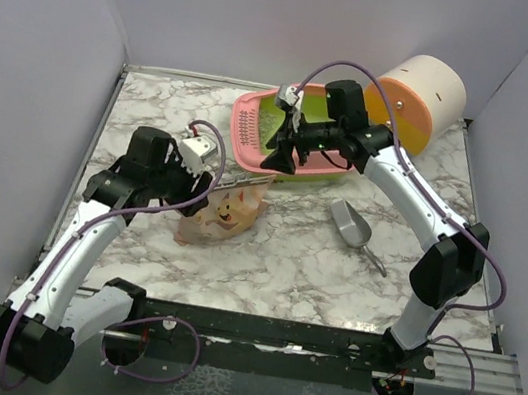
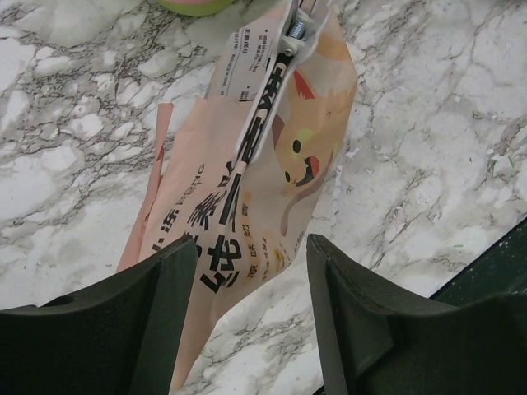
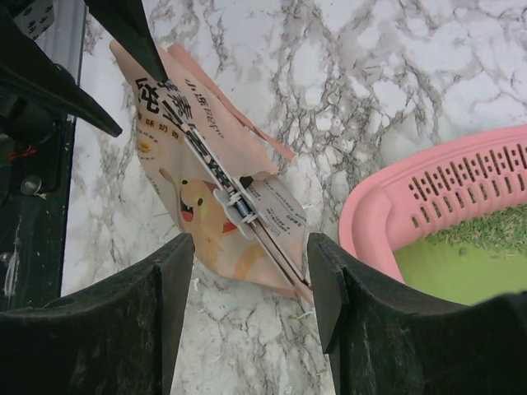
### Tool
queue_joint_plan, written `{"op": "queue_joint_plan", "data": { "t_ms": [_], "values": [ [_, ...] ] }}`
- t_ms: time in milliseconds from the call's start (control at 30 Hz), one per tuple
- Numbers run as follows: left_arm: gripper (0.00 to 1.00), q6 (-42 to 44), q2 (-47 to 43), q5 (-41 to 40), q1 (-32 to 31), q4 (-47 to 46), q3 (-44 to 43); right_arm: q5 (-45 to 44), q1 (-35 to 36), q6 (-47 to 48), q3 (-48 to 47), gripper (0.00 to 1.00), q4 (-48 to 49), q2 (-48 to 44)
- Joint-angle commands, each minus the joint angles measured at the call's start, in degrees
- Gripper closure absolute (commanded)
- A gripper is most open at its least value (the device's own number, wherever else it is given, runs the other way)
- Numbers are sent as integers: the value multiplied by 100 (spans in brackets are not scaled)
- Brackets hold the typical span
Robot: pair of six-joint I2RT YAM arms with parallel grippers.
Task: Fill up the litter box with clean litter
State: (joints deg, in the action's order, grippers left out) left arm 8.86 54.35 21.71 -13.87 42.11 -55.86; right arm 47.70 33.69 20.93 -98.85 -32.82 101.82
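Note:
The tan litter pouch has to be opened. So next my right gripper closes on the middle of the white clip (image 1: 245, 183) (image 3: 240, 207), around its spring.
The pink litter box (image 1: 252, 131) with a green inside stands at the back centre. Its slotted grille side shows in the right wrist view (image 3: 387, 206), with some pale greenish litter (image 3: 486, 232) on the green floor. The tan litter pouch (image 1: 225, 217) with the cartoon animal stands upright on the marble in front of the box, held closed by a white clip (image 2: 276, 82). My left gripper (image 1: 206, 193) is open and empty, just above the pouch's top left corner. My right gripper (image 1: 276, 159) is open and empty over the box's front edge, above the pouch's clipped top (image 3: 206, 197).
A grey metal scoop (image 1: 351, 224) lies on the marble table (image 1: 284, 262) to the right of the pouch. A round white-orange-yellow tub (image 1: 425, 98) lies at the back right, behind the box. Walls close in the table on the left, back and right.

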Motion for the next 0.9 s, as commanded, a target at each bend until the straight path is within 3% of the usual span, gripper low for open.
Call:
{"op": "queue_joint_plan", "data": {
  "t_ms": [0, 333, 400, 533, 567, 867],
  "values": [
    [42, 592, 142, -324, -109, 157, -190, 274, 32, 81, -72, 42, -167, 157],
    [43, 1095, 531, -1972, -574, 617, -254, 404, 28, 618, -62, 42, -396, 202],
    [52, 1121, 549, -1856, -627, 615, -233, 529, 32, 807, -114, 43, -466, 253],
    [96, 1198, 580, -1839, -638, 554, -210, 665, 31, 1076, 0, 45, -353, 304],
    [100, 1220, 604, -1867, -637, 500, -226, 692, 32, 1100, 28, 46, -309, 336],
    [100, 1504, 723, -1635, -656, -949, -504, 670, 32, 911, 220, 43, 83, 501]
  ]
}}
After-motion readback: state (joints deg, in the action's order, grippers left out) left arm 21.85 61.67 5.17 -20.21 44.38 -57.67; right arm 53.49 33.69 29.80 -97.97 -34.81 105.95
